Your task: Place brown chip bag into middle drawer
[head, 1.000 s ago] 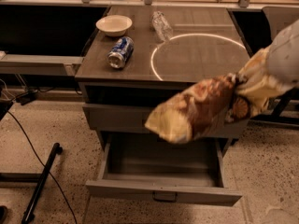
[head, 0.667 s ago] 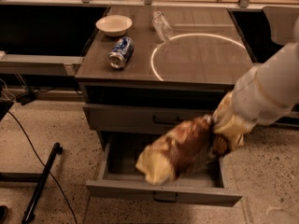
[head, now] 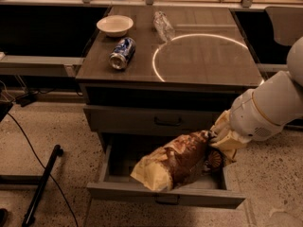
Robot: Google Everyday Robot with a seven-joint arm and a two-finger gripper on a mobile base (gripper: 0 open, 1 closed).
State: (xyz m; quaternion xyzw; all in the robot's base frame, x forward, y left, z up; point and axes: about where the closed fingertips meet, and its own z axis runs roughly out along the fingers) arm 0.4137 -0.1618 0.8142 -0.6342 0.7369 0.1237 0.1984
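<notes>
The middle drawer is open for the brown chip bag. I will let go of the bag inside the open middle drawer (head: 141,171), toward the end that is nearest the black pole. The bag now hangs tilted over that drawer.
The brown chip bag (head: 176,161) is dark brown with a pale yellow end. It hangs tilted over the open middle drawer (head: 165,196), its lower left end still in the air above the drawer. My gripper (head: 215,145) is at the bag's upper right end, shut on the bag, just above the drawer's right side. The white arm comes in from the right. The drawer is pulled out, and its small dark handle shows at the front. The closed grey drawer front (head: 156,120) sits just above.
On the cabinet top (head: 208,60) lie a blue soda can (head: 122,53) on its side, a white bowl (head: 115,25) and a clear plastic bottle (head: 164,25). A black pole (head: 40,186) and a cable lie on the floor at the left.
The arm has moved down and left, carrying the bag from in front of the cabinet's upper part to the open drawer. The bag's lower end is now above the drawer.
</notes>
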